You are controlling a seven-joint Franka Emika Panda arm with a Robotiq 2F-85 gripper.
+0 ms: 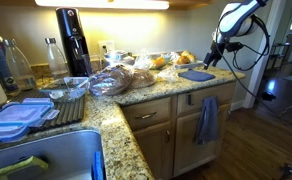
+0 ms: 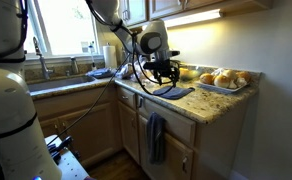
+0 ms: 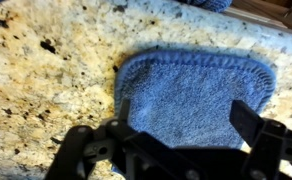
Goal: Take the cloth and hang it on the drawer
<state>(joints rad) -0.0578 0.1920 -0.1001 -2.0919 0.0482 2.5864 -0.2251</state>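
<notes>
Next, my gripper moves down to the edge of the bright blue cloth [image 1: 197, 75] [image 3: 186, 112] on the counter and closes there to pinch up a fold.
The bright blue cloth [image 1: 196, 75] lies flat on the granite counter near its end; it also shows in an exterior view [image 2: 172, 92] and fills the middle of the wrist view [image 3: 191, 85]. My gripper [image 3: 186, 125] is open, its two dark fingers spread over the cloth's near part, above it and not gripping it. In both exterior views the gripper [image 1: 213, 58] [image 2: 164, 72] hangs just over the cloth. Shallow oak drawer fronts [image 1: 149, 115] [image 2: 181, 130] with small dark pulls run under the counter edge.
A duller grey-blue towel [image 1: 207, 120] [image 2: 156, 138] hangs on the cabinet front below the cloth. Bags of bread [image 1: 121, 78], a tray of rolls [image 2: 224, 80], a black soda maker [image 1: 74, 42], plastic lids [image 1: 16, 115] and a sink [image 1: 46, 160] crowd the counter.
</notes>
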